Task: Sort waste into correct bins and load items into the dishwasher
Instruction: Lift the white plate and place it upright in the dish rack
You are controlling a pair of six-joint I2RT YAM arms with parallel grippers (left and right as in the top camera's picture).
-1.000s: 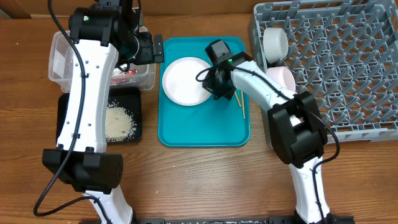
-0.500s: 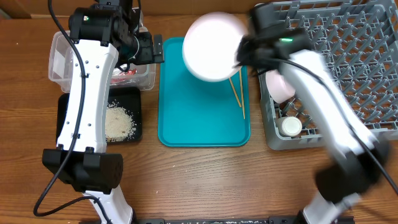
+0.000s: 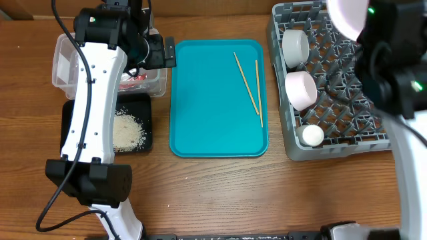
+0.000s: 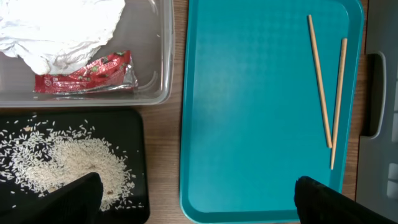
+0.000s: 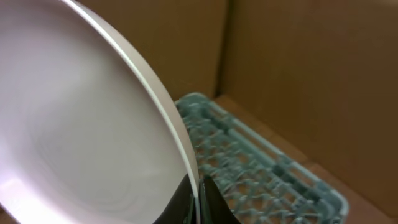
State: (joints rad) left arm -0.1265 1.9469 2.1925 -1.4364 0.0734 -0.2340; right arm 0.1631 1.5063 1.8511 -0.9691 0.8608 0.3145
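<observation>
Next, I release the white round plate, now high above the rack, among the grey dish rack's wires (image 3: 332,56) beside the bowls with my right gripper.
My right gripper (image 5: 198,200) is shut on the rim of the white round plate (image 5: 81,130) and holds it high above the grey dish rack (image 3: 373,127); the plate shows at the top edge of the overhead view (image 3: 347,17). In the rack's left column lie a white bowl, a pink bowl (image 3: 300,89) and a small white cup (image 3: 311,135). Two wooden chopsticks (image 3: 248,83) lie on the teal tray (image 3: 207,113). The clear tub (image 4: 163,68) holds the white napkin (image 4: 59,28) and red wrapper (image 4: 87,71). Rice (image 4: 59,165) lies in the black tray (image 4: 134,130). My left gripper (image 4: 196,199) is open and empty, high over the tub's corner.
The left arm (image 3: 93,93) stands over the tub and black tray. The rack's right part has bare upright pegs. Cardboard walls stand behind the rack in the right wrist view (image 5: 298,62).
My right gripper lifted the plate off the teal tray and carried it up and right over the rack. The chopsticks now lie uncovered. The left arm has not moved.
</observation>
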